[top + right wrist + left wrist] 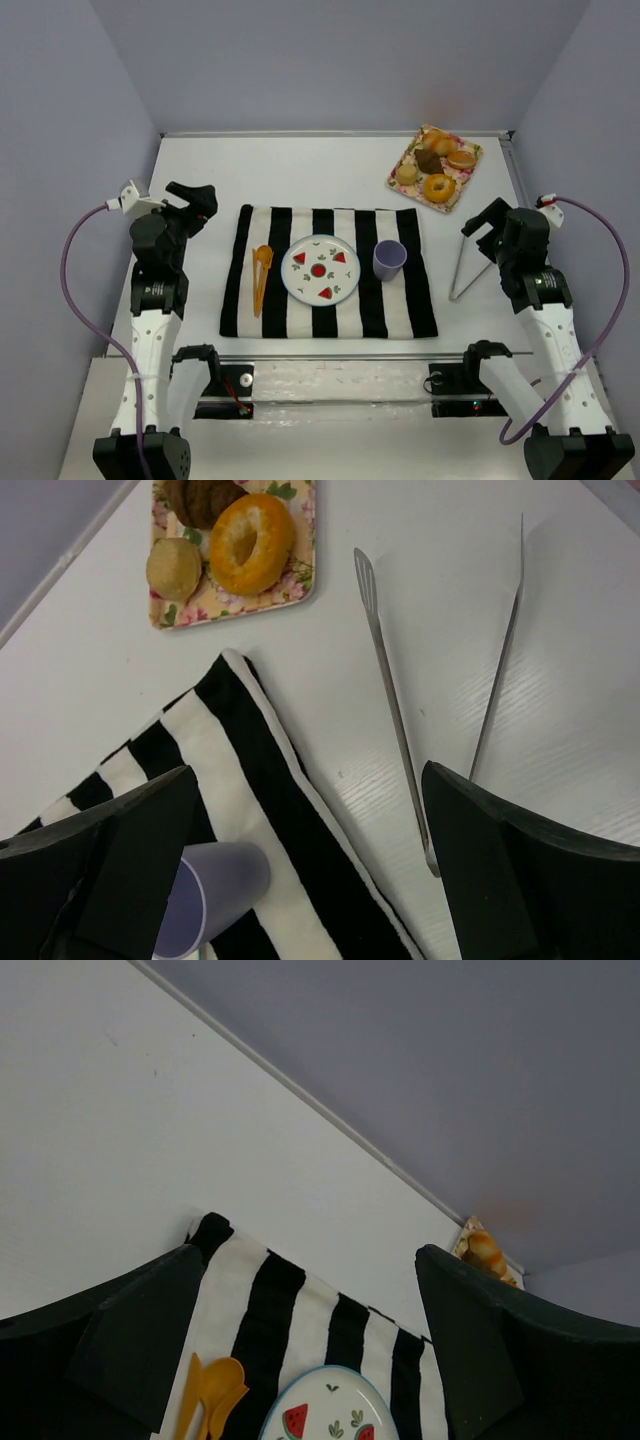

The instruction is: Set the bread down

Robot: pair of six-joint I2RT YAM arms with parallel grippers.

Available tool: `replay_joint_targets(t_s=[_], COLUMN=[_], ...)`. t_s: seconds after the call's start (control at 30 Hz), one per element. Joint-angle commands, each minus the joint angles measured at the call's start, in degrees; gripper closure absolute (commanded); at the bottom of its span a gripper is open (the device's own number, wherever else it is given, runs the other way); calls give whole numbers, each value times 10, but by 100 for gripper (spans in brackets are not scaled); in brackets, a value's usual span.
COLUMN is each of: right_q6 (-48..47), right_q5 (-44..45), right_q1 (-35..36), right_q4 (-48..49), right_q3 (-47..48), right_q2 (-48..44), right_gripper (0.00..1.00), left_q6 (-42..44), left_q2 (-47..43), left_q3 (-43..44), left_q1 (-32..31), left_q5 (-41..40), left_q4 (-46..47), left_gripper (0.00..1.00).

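Observation:
The metal tongs can pick up the bread, so next my right gripper closes around the middle of both arms (pixel 460 269) (pixel 396 712) of the tongs.
Several breads sit on a flowered tray (pixel 402 183) at the back right, among them a ring-shaped one (pixel 438 187) (pixel 250 542) and a small round bun (pixel 174 567). In the left wrist view one bread (pixel 482 1250) peeks out far off. A watermelon-patterned plate (pixel 320 267) (pixel 330 1410) lies on the striped cloth (pixel 270 235). My right gripper (pixel 485 222) (pixel 308 800) hovers open and holds nothing, above the bare table right of the cloth, beside metal tongs (pixel 468 262) (pixel 390 700). At the cloth's left side my left gripper (pixel 195 200) (pixel 305 1290) is also open, nothing in it.
A purple cup (pixel 389 259) (pixel 215 890) stands right of the plate. Orange plastic cutlery (pixel 261 275) (pixel 215 1390) lies left of it. Grey walls close in the white table on three sides.

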Motion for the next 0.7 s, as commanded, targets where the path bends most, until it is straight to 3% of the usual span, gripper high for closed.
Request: replay_joint_targets(t_s=[0.0,0.3,0.67], right_q6=[-12,22,13], right_q5=[0,30,15], right_q1=[-2,-2,-2], right_q4=[-8,-24,16], right_q3=[20,-47,-50], right_q2=[1,14,206], right_gripper=[0,0,0], left_q6=[-9,-5,12], left_q2=[-17,-7,23], left_q3=[-4,-25,-29], left_q1=[-3,-3,-2], left_q5=[20,48,32], left_q4=[7,37,52], left_gripper=[1,1,1])
